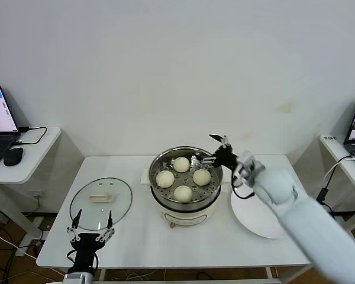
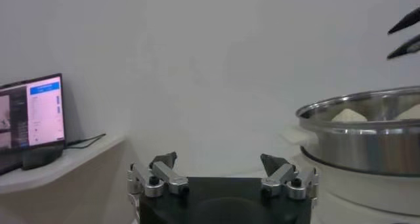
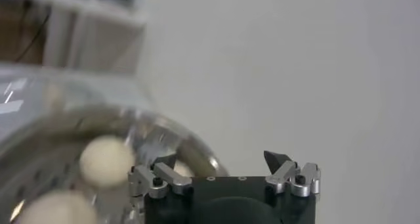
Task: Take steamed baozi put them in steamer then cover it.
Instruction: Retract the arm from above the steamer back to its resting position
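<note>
The filled steamer still needs covering. Next, my left gripper goes to the glass cover's cream-white handle (image 1: 100, 198) and closes there.
Four cream-white baozi (image 1: 181, 164) sit on the perforated tray inside the steel steamer (image 1: 192, 208) at the table's middle. My right gripper (image 1: 212, 151) is open and empty, hovering over the steamer's far right rim. In the right wrist view the gripper (image 3: 223, 159) shows above the blurred steamer (image 3: 59, 113) with three baozi (image 3: 105, 161) in sight. The clear glass cover (image 1: 100, 203) lies flat on the table to the left. My left gripper (image 1: 92, 228) is open and empty at the cover's near edge. In the left wrist view the gripper (image 2: 218, 163) faces the white wall.
A flat white plate (image 1: 260, 216) lies on the white table (image 1: 136, 242) to the right of the steamer, under my right arm. Side tables with laptops (image 1: 0, 109) stand at far left and far right.
</note>
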